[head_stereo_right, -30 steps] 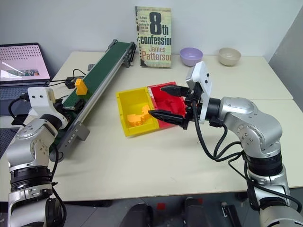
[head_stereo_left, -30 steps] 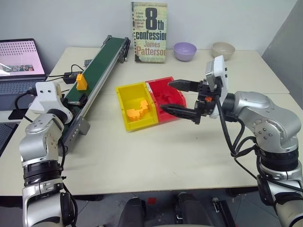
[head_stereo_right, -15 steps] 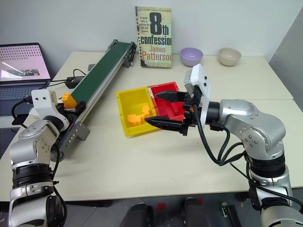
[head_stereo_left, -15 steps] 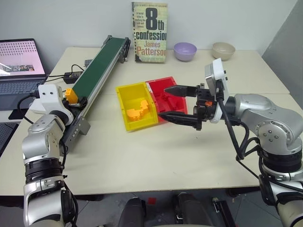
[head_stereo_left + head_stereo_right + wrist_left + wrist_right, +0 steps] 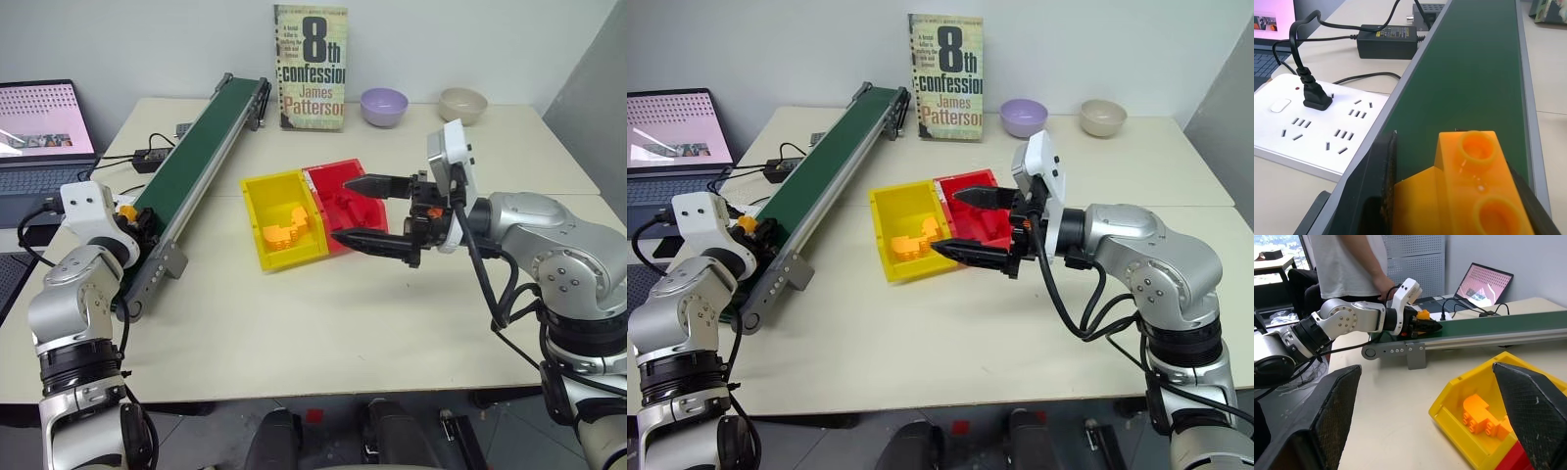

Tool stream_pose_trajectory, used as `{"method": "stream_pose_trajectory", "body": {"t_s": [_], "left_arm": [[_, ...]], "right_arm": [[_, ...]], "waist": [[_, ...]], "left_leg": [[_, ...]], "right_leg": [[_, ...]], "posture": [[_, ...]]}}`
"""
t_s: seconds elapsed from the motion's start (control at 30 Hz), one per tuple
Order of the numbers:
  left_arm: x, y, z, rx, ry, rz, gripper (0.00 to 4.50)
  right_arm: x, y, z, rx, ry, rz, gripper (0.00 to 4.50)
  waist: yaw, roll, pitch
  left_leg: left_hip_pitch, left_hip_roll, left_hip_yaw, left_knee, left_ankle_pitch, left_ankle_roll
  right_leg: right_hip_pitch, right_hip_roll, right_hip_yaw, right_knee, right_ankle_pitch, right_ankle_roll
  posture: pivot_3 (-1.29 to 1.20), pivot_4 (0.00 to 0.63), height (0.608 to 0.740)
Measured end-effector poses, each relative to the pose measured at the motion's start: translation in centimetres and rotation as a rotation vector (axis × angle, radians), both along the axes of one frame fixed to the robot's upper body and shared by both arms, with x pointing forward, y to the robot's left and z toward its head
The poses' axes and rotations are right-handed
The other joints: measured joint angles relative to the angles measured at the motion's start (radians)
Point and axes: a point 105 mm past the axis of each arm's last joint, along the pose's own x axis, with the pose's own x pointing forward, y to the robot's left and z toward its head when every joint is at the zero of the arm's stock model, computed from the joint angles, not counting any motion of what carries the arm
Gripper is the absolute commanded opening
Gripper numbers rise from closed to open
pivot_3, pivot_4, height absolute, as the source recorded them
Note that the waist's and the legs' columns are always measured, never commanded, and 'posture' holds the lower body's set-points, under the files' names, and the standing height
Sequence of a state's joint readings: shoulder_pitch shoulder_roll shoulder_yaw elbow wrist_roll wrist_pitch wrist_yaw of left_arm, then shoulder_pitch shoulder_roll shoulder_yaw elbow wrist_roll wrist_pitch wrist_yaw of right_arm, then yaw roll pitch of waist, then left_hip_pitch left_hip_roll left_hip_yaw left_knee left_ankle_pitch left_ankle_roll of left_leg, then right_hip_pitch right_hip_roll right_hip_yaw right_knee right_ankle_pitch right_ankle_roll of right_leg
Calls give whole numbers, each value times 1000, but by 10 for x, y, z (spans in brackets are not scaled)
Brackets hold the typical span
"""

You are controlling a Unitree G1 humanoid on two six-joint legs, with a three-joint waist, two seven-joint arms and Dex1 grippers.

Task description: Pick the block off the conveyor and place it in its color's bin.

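Observation:
The orange-yellow block, now at the green conveyor's near end, will be released by my left gripper in the yellow bin [image 5: 277,216], just behind the front orange bricks.
The orange-yellow block [image 5: 1473,182] sits at the near end of the dark green conveyor [image 5: 201,147], studs up. My left gripper [image 5: 137,215] is shut on it, one black finger [image 5: 1386,186] on each side. My right gripper [image 5: 345,209] hangs open in the air over the front of the red bin [image 5: 343,172], pointing toward the yellow bin [image 5: 257,192]. The yellow bin lies mid-table beside the red one and holds a few orange bricks [image 5: 1480,417].
A book [image 5: 310,67] stands at the back with a purple bowl [image 5: 382,103] and a beige bowl [image 5: 462,101]. A laptop [image 5: 39,127], a white power strip [image 5: 1312,122] and a black adapter [image 5: 1386,35] lie left of the conveyor. A person [image 5: 1352,259] stands beyond the table.
The block rode down the belt to its near end. My left gripper went from open to shut on it. The right gripper stayed about where it was, open.

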State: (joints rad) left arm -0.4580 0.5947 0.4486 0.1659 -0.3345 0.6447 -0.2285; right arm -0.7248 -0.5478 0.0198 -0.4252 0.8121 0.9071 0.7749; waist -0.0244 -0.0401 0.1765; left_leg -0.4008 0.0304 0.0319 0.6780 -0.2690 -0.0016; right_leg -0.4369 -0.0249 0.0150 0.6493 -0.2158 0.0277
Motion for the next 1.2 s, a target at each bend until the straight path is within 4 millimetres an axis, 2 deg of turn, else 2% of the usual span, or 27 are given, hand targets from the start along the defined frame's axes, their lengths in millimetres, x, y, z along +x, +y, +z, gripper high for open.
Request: {"method": "stream_pose_trajectory", "body": {"t_s": [0.17, 0.2, 0.33, 0.4, 0.47, 0.5, 0.57, 0.63, 0.7, 0.77, 0.83, 1.0, 1.13, 1.2], "left_arm": [[7, -9, 9, -6, -18, -43, 1493], [13, -19, 13, -2, -23, -85, 1493], [36, -72, 42, 40, -67, -335, 1493], [45, -114, 57, 83, -86, -521, 1493], [49, -145, 63, 123, -91, -661, 1493], [51, -164, 62, 151, -85, -749, 1493], [51, -184, 55, 193, -65, -851, 1493], [55, -202, 40, 240, -19, -940, 1493], [59, -209, 27, 275, 17, -976, 1493], [62, -206, 21, 293, 35, -983, 1493], [65, -203, 19, 303, 40, -989, 2195], [68, -201, 21, 310, 33, -997, 3103], [70, -200, 30, 310, 8, -989, 3841], [71, -193, 33, 323, 10, -976, 4282]], "right_arm": [[5, -7, -1, 15, 4, -60, 4500], [6, -11, -2, 16, 1, -90, 4500], [11, -20, -8, 2, -9, -187, 4500], [14, -28, -8, -10, -35, -264, 4500], [11, -33, -9, -16, -53, -303, 4500], [8, -36, -12, -32, -58, -323, 4500], [3, -37, -17, -55, -60, -336, 4500], [-2, -39, -25, -86, -55, -364, 4500], [-6, -39, -30, -97, -53, -387, 4500], [-10, -40, -34, -107, -49, -409, 4500], [-12, -41, -37, -108, -42, -432, 4500], [-15, -42, -37, -100, -39, -460, 4500], [-15, -43, -35, -96, -40, -465, 4500], [-12, -43, -32, -93, -45, -462, 4500]], "waist": [[3, 0, 0], [8, 0, 0], [23, 0, 0], [27, 0, 0], [25, 0, 0], [26, 0, 0], [22, 0, 0], [18, 0, 0], [14, 0, 0], [11, 0, 0], [11, 0, 0], [13, 0, 0], [15, 0, 0], [13, 0, 0]], "left_leg": [[0, 0, 0, 0, 0, 0], [-1, -1, -1, 0, 0, 0], [-2, -2, 0, 0, 0, 0], [-2, -3, 0, 0, 0, 0], [-2, -3, 1, 0, 0, 0], [-2, -3, 1, 0, 0, 0], [-2, -3, 1, 0, 0, 0], [-2, -3, 2, 0, 0, 0], [-2, -3, 1, -1, 0, 0], [-2, -2, 0, 0, 0, 0], [-2, -1, -1, 0, 0, 0], [-2, -1, 0, 0, 0, 0], [-2, -1, 1, 0, 0, 0], [-2, -2, 1, 0, 0, 0]], "right_leg": [[0, 0, 0, 0, 0, 0], [0, 1, -1, 0, 0, 0], [0, 3, -1, -2, 0, 0], [0, 3, 0, -2, 0, 0], [0, 3, 1, -3, 0, 0], [0, 3, 0, -3, 0, 0], [-1, 4, 1, -3, 0, 0], [-1, 6, 1, -3, 0, 0], [-2, 8, 1, -2, 0, 0], [-2, 10, 0, -2, -1, -1], [-2, 11, 0, -1, -1, -1], [-1, 10, 1, -2, -1, -1], [-1, 8, 1, -2, -1, 0], [-1, 8, 2, -2, -1, 0]], "posture": [[0, 150, 740], [0, 150, 740], [0, 150, 740], [0, 150, 740], [0, 150, 740], [0, 150, 740], [0, 150, 740], [0, 150, 740], [0, 150, 740], [0, 150, 740], [0, 150, 740], [0, 150, 740], [0, 150, 740], [0, 150, 740]]}}
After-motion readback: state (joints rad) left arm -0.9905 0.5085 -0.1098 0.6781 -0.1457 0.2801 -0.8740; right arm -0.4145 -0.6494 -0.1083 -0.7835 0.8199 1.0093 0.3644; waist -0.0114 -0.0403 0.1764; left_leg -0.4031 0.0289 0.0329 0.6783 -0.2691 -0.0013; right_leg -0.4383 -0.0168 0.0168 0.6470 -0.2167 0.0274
